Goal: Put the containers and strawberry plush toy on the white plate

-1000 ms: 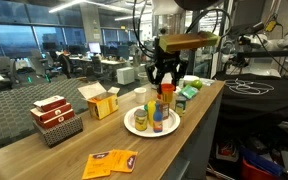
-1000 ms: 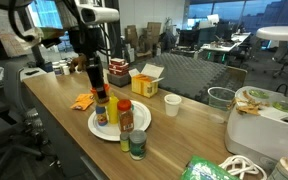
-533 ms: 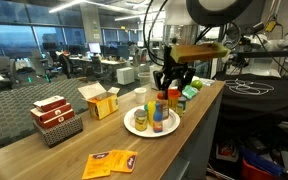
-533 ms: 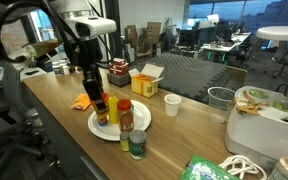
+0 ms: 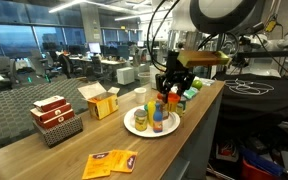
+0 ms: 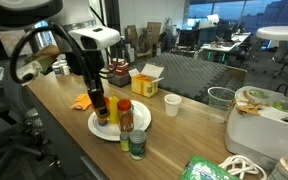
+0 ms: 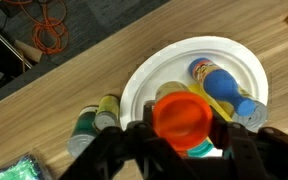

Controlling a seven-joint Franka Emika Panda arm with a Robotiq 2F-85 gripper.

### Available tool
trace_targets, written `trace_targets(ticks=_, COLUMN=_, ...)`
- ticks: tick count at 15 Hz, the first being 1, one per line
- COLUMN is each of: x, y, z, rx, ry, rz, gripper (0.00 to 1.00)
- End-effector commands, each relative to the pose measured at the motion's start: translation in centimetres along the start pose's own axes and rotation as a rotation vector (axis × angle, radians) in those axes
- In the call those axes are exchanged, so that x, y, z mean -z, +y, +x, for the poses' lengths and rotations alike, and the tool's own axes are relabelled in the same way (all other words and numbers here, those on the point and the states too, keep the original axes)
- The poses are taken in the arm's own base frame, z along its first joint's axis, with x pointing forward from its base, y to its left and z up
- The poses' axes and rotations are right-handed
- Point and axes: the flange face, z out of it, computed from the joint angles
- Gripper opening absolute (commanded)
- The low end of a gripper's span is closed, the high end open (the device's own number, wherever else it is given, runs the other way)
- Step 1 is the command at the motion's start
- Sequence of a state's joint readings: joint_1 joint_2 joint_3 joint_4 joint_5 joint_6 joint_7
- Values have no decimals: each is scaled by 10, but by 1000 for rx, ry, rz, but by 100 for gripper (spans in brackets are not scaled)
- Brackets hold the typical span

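I will let go of the orange jar, which my gripper still holds above the plate now, on the white plate (image 5: 165,116) (image 7: 187,110) beside the yellow-and-blue container.
My gripper (image 5: 171,88) (image 6: 97,98) (image 7: 181,122) is shut on an orange jar with a round orange-red lid (image 7: 180,112), holding it upright over the white plate (image 7: 152,70) (image 5: 133,128) (image 6: 95,127). A yellow bottle stands on the plate. A yellow-and-blue container (image 7: 222,85) is also on it. The pale green jar (image 7: 92,126) (image 6: 136,146) (image 5: 181,103) stands on the wood just off the plate's rim. The strawberry plush toy is out of view.
A yellow cardboard box (image 5: 101,100) (image 6: 147,78), red-and-white boxes (image 5: 56,117) and orange packets (image 5: 111,160) lie farther along the wooden counter. A white cup (image 6: 172,104) and a white appliance (image 6: 264,125) stand past the plate. The counter's edge runs close beside the green jar.
The gripper has drifted sideways and slightly down over the plate with the orange jar still in it. Everything on the plate and the green jar stayed put.
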State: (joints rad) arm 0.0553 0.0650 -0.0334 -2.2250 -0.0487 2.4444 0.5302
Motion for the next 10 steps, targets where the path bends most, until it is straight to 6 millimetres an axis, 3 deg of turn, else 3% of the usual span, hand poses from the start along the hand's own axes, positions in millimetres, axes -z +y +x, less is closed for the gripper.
trace_targets(ticks=1, x=-3, y=3, z=5, rx=28, ry=2, rz=53, gripper=28)
trace_targets(ticks=10, x=-32, y=0, z=17, rx=65, ry=-42, rz=42, gripper=28)
